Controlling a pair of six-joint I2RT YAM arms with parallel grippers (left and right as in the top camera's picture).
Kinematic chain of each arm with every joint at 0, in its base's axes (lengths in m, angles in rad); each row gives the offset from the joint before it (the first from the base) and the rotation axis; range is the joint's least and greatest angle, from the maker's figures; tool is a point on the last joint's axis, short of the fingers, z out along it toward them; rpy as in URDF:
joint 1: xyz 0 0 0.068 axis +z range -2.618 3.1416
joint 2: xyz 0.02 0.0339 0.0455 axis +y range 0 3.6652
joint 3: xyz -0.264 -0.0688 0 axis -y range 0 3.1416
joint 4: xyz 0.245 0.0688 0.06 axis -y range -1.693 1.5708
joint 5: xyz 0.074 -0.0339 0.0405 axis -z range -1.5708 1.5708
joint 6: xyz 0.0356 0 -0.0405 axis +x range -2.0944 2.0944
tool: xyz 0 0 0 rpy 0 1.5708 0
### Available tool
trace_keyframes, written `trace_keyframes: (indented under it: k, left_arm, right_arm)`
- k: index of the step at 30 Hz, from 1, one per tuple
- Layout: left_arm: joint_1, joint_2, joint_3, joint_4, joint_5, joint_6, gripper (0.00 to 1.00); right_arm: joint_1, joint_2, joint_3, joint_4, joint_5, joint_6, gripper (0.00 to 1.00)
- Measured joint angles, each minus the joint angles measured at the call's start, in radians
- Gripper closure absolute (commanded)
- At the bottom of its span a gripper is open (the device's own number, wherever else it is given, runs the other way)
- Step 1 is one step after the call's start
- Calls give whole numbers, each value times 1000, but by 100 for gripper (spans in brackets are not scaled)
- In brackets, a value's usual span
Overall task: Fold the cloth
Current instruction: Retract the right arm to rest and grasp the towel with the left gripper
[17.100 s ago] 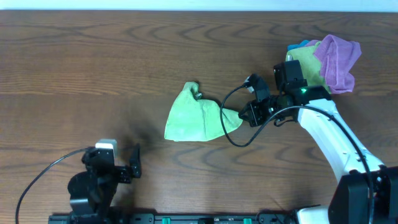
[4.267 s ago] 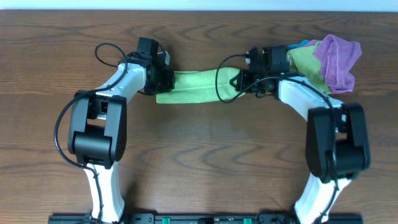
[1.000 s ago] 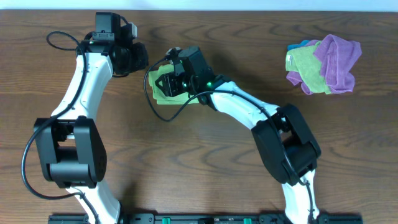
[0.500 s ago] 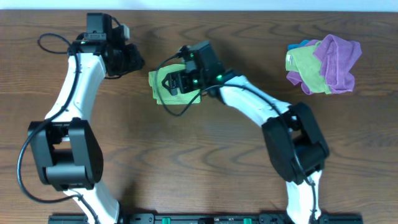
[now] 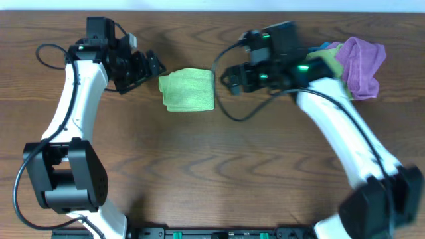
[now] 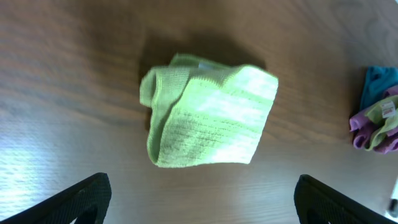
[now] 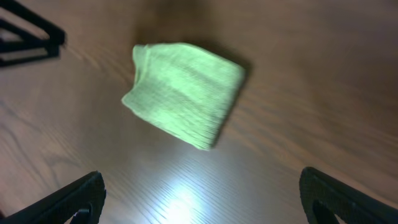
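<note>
The left gripper needs to next move to the lime-green cloth and close on its rolled edge (image 5: 166,98) (image 6: 158,137), on the side nearest that left gripper.
The lime-green cloth (image 5: 188,89) lies flat on the wooden table as a small, roughly square folded pad. In the left wrist view the cloth (image 6: 208,118) shows a rolled edge on its left side, and in the right wrist view the cloth (image 7: 183,93) is blurred. My left gripper (image 5: 149,66) hovers just left of it, open and empty. My right gripper (image 5: 229,78) hangs just right of it, also open and empty. Both wrist views show wide-apart fingertips (image 6: 87,193) (image 7: 81,193) with bare table between them.
A bunch of purple, olive-green and blue cloths (image 5: 348,66) sits at the far right of the table, behind my right arm; the bunch (image 6: 379,118) also shows at the right edge of the left wrist view. The table's far edge (image 5: 212,11) runs close behind both grippers.
The right gripper opened and drew away from the cloth. The right arm swung off it to the right, the left one stayed on its left. The cloth now lies uncovered, folded.
</note>
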Motion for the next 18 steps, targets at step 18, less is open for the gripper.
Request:
trace_keyframes:
  k: [18]
  left_arm:
    - [-3, -1, -452, 483, 221, -338, 5]
  right_arm:
    - [-537, -806, -740, 59, -120, -72, 1]
